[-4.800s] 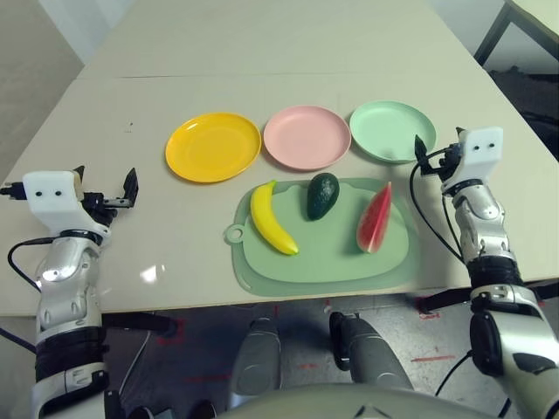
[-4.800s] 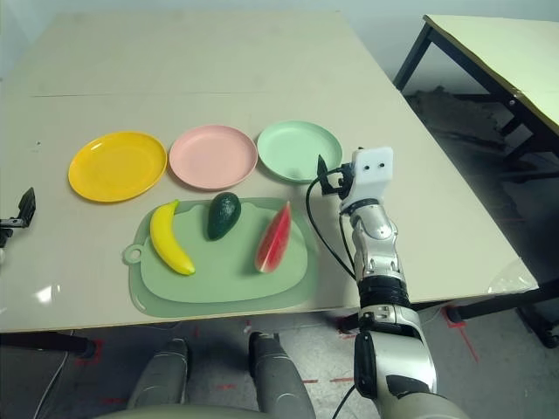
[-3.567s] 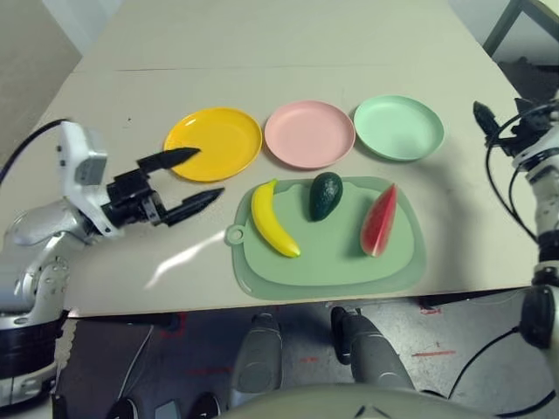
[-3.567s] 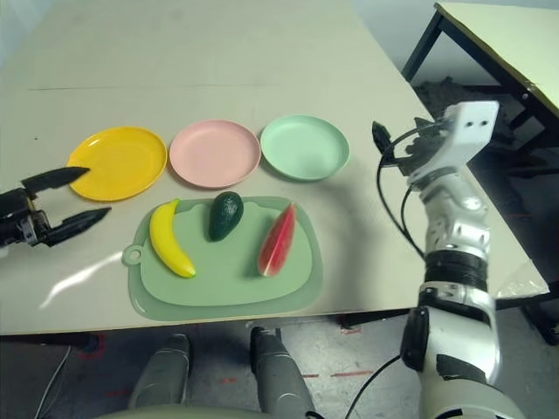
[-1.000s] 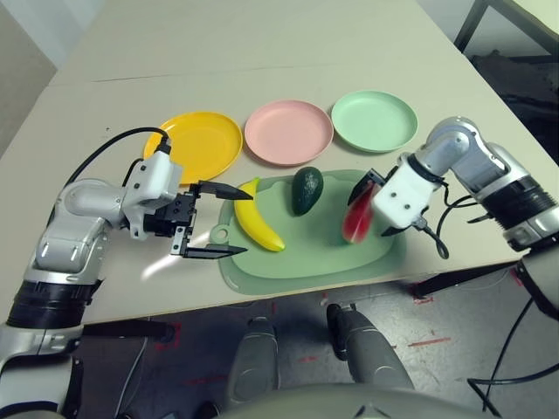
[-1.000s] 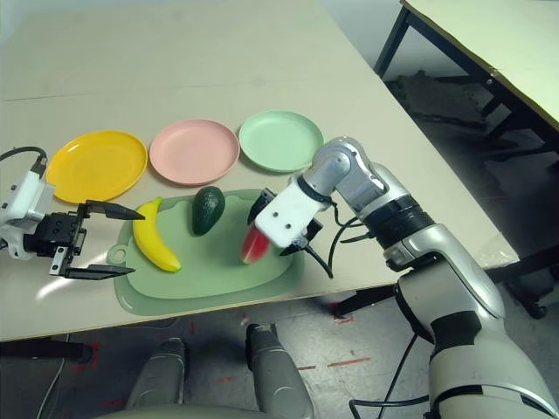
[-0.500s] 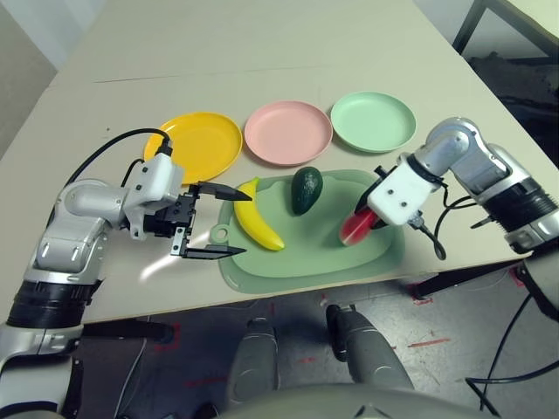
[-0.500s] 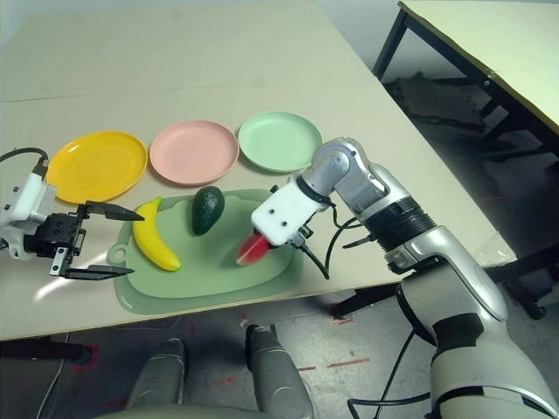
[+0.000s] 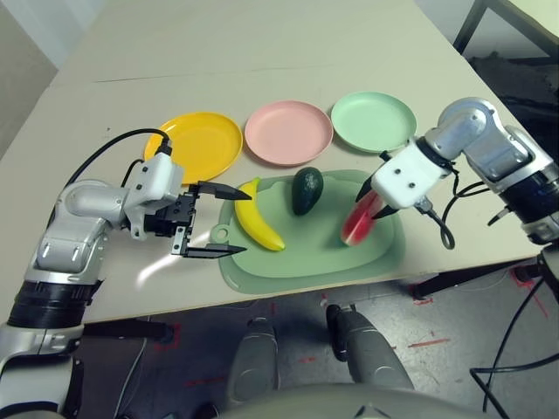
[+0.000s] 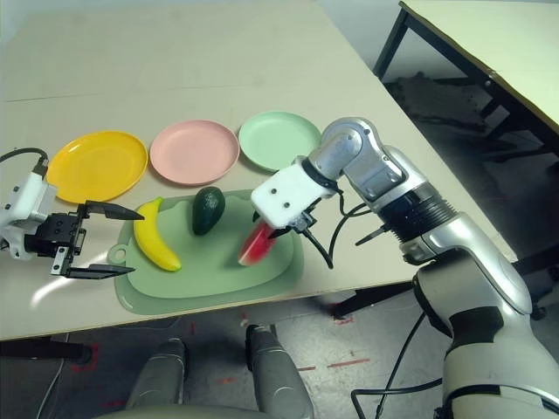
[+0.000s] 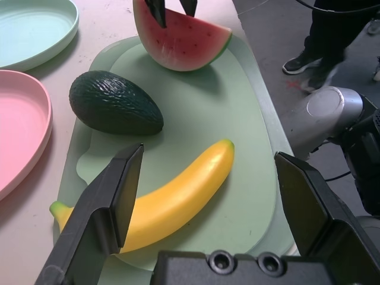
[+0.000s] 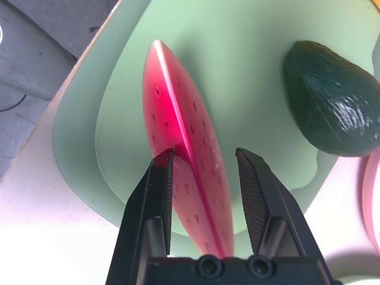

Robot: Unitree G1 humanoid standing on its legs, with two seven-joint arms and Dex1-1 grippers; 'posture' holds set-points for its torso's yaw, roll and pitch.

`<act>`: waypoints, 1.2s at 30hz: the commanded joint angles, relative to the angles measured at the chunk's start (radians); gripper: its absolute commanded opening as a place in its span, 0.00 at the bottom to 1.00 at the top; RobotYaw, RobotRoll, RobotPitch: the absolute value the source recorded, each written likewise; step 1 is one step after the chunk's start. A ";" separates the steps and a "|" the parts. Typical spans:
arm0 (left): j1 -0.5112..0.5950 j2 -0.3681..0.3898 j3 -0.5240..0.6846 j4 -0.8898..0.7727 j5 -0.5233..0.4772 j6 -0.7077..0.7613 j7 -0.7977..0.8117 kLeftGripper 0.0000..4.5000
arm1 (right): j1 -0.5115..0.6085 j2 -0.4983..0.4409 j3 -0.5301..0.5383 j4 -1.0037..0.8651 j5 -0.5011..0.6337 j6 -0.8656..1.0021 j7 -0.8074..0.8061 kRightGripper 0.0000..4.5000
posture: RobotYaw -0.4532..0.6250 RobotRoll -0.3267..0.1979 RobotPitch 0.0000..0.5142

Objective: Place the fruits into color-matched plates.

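Note:
The fingers of my right gripper sit too shallow at the watermelon wedge's upper edge, so they should open and grip deeper around the wedge's body (image 11: 181,46) before I carry it to the pink plate.
A yellow banana (image 9: 256,226), a dark green avocado (image 9: 307,189) and a red watermelon wedge (image 9: 356,225) are on a light-green mat (image 9: 297,257). Behind the mat stand the yellow plate (image 9: 194,145), the pink plate (image 9: 288,131) and the mint plate (image 9: 374,120), all bare. My right gripper (image 9: 371,207) comes down from the right and is open over the wedge's upper end; the right wrist view shows the left finger (image 12: 155,190) over the wedge's left face and a gap between the wedge (image 12: 178,130) and the right finger. My left gripper (image 9: 234,222) hovers open beside the banana's left side, well above the mat, with the banana (image 11: 172,199) between and beyond its fingers.
The mat lies close to the table's front edge (image 9: 288,297). A black cable (image 9: 437,229) loops off my right wrist. Another table (image 10: 489,44) stands at the far right. A person's legs and shoes (image 11: 309,53) show on the floor beyond the table.
My right gripper has moved in from the right to the watermelon wedge but has not yet shut on it, and the wedge still lies on the mat. The left arm has moved over beside the banana.

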 commanded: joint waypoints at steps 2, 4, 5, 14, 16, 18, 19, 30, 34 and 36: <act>0.006 -0.004 -0.017 0.010 0.011 -0.012 -0.006 1.00 | -0.003 -0.009 0.027 -0.019 0.000 -0.013 0.006 0.37 | 0.45 0.62 0.37; 0.007 -0.002 -0.016 0.010 0.011 -0.012 -0.007 1.00 | 0.004 -0.007 0.032 -0.015 -0.021 -0.032 0.006 0.45 | 0.45 0.62 0.37; 0.008 -0.001 -0.015 0.009 0.011 -0.012 -0.006 1.00 | 0.009 -0.004 0.032 -0.013 -0.030 -0.041 0.006 0.54 | 0.45 0.62 0.37; 0.030 0.013 -0.004 -0.011 0.005 -0.005 -0.005 1.00 | 0.046 0.106 -0.010 0.156 -0.249 -0.174 -0.075 0.99 | 0.46 0.62 0.38; 0.036 0.019 -0.001 -0.011 0.005 -0.006 -0.006 1.00 | 0.046 0.118 -0.016 0.173 -0.269 -0.179 -0.079 0.99 | 0.47 0.62 0.39; 0.038 0.024 0.002 -0.011 0.004 -0.005 -0.007 1.00 | 0.052 0.126 -0.020 0.184 -0.295 -0.187 -0.091 0.99 | 0.47 0.62 0.39; 0.038 0.026 0.003 -0.011 0.003 -0.005 -0.007 1.00 | 0.057 0.128 -0.021 0.185 -0.307 -0.192 -0.095 0.99 | 0.47 0.62 0.39; 0.016 0.030 0.002 0.008 0.003 -0.012 -0.010 1.00 | 0.105 0.135 -0.042 0.145 -0.330 -0.165 -0.054 0.63 | 0.46 0.62 0.39; 0.010 0.028 0.000 0.014 0.005 -0.015 -0.008 1.00 | 0.115 0.130 -0.056 0.129 -0.325 -0.147 -0.028 0.47 | 0.46 0.62 0.39; 0.008 0.024 -0.002 0.013 0.006 -0.015 -0.005 1.00 | 0.117 0.129 -0.063 0.123 -0.322 -0.138 -0.019 0.47 | 0.46 0.62 0.39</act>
